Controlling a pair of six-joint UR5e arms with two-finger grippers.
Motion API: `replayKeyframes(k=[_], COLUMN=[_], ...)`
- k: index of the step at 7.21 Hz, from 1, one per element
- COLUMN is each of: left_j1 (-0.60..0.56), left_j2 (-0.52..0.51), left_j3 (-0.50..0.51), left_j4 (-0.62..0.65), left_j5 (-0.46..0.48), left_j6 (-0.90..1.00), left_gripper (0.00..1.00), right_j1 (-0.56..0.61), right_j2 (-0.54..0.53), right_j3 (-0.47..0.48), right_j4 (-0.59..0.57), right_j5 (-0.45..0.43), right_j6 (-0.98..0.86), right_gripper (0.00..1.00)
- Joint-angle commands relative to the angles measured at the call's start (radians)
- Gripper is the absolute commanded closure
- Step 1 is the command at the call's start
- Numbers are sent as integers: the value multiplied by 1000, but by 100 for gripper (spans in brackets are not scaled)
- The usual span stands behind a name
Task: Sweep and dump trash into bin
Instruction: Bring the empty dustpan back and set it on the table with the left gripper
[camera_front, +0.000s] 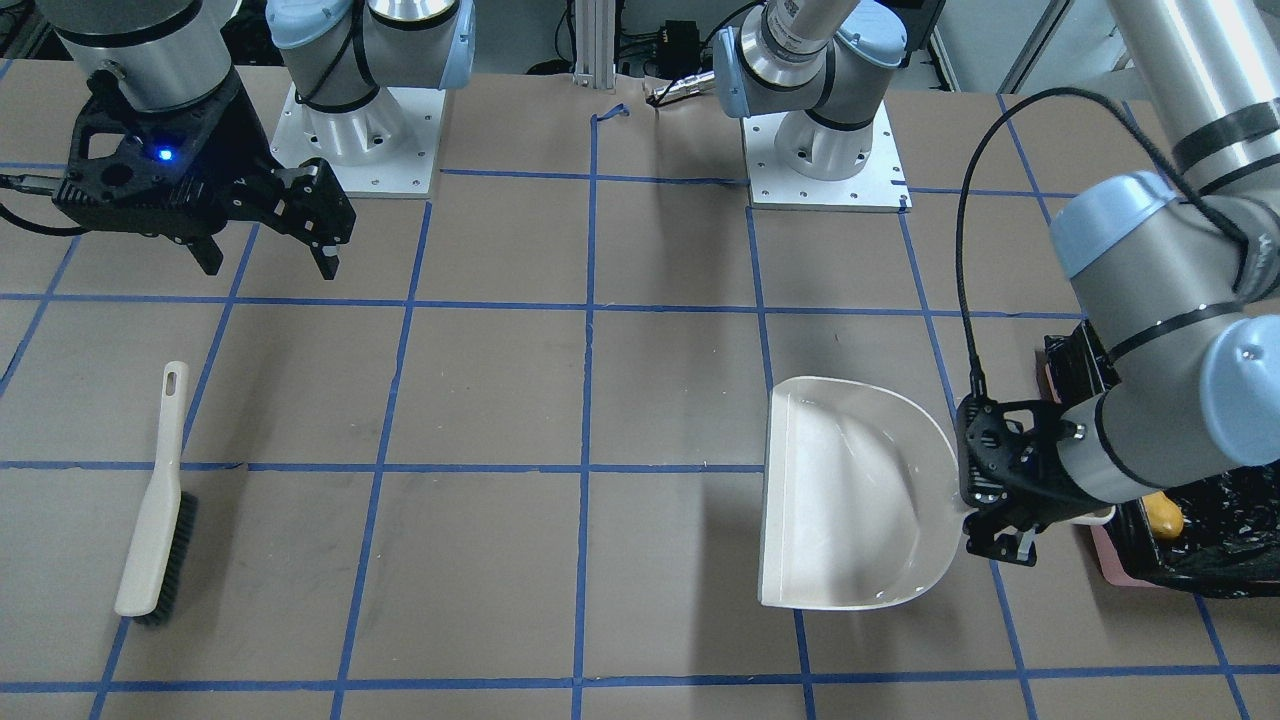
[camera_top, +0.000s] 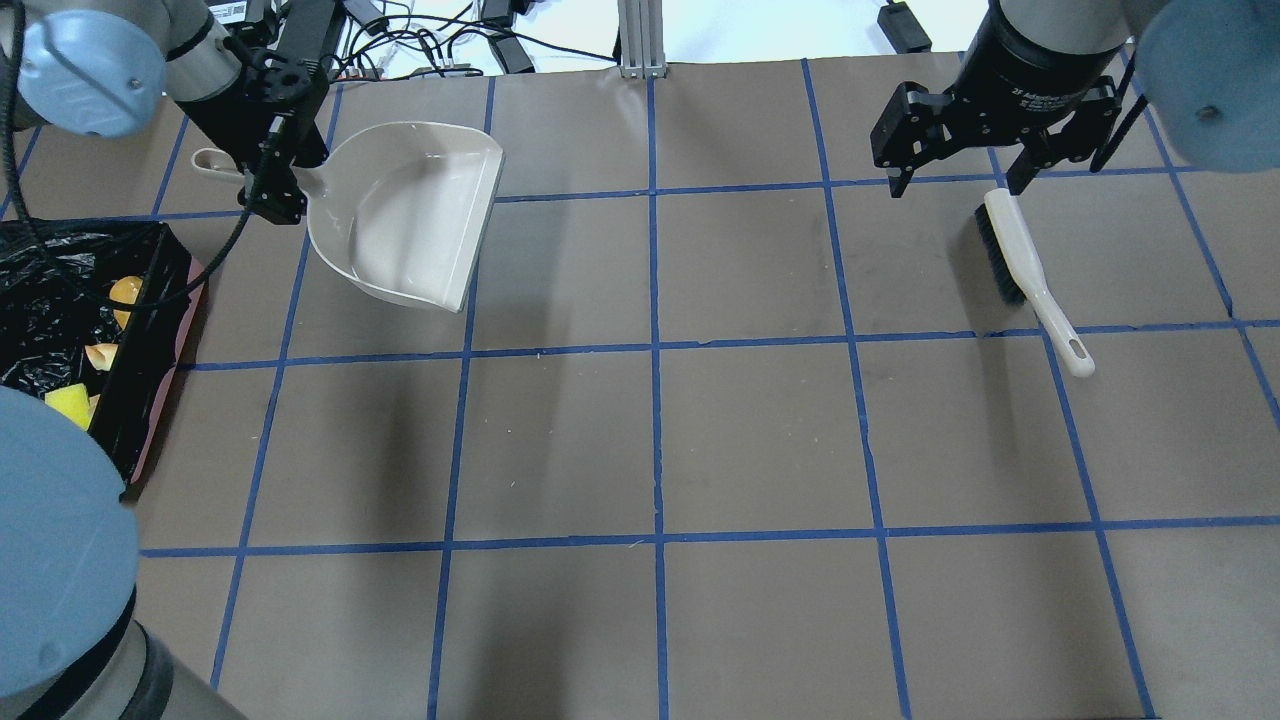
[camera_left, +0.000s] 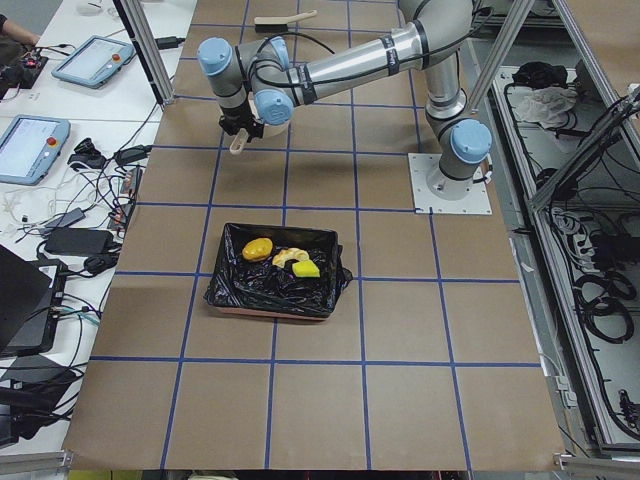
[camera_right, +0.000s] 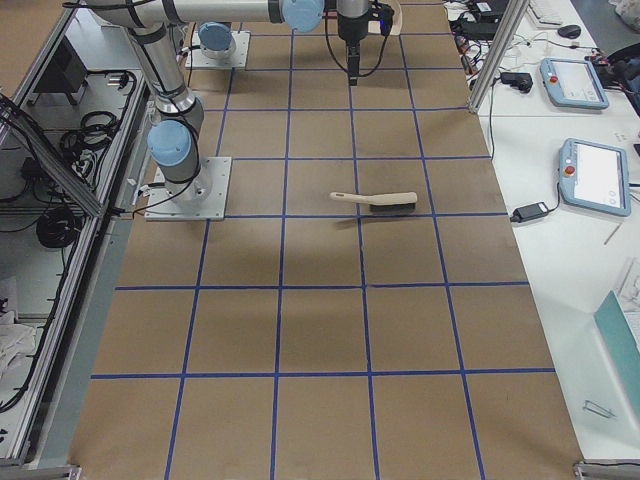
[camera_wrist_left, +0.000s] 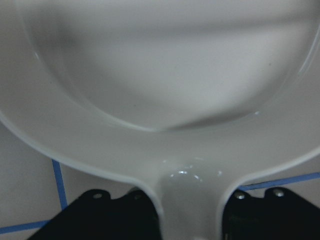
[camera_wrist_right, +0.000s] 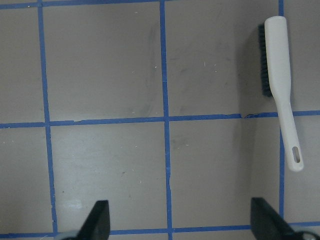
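Note:
I need to set the beige dustpan down flat with my left gripper on the blue tape line running (camera_front: 793, 563) under it. The dustpan is held low over the table, beside the bin.
My left gripper (camera_top: 272, 172) is shut on the handle of the beige dustpan (camera_top: 410, 215), which is empty and held level low over the table, beside the bin. The left wrist view shows the pan's bare inside (camera_wrist_left: 165, 65). The pink bin with its black bag (camera_top: 160, 330) sits at the table's left end. In it lie the yellow sponge (camera_left: 306, 269), the tan lump (camera_left: 258, 248) and the croissant piece (camera_left: 288, 257). My right gripper (camera_top: 960, 180) is open and empty, high above the beige hand brush (camera_top: 1020, 260).
The brush lies flat on the brown paper in the front-facing view (camera_front: 155, 510), its handle pointing toward the robot. Blue tape lines grid the table. The two arm bases (camera_front: 825, 140) stand at the robot's edge.

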Motion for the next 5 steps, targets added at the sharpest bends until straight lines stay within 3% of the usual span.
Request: replayKeyframes(k=[1,5], left_j1=[-35,-69], left_j2=[-84,-156], left_j3=[-1,-5], left_j4=[81,81], left_j5=[4,4], left_j6=[-22,-241], left_gripper=[98,97], right_j1=[-1,-1], right_j2=[1,1], right_j3=[0,0], right_j4=[1,1], right_j5=[0,0], right_j6=[0,0], right_gripper=[0,0])
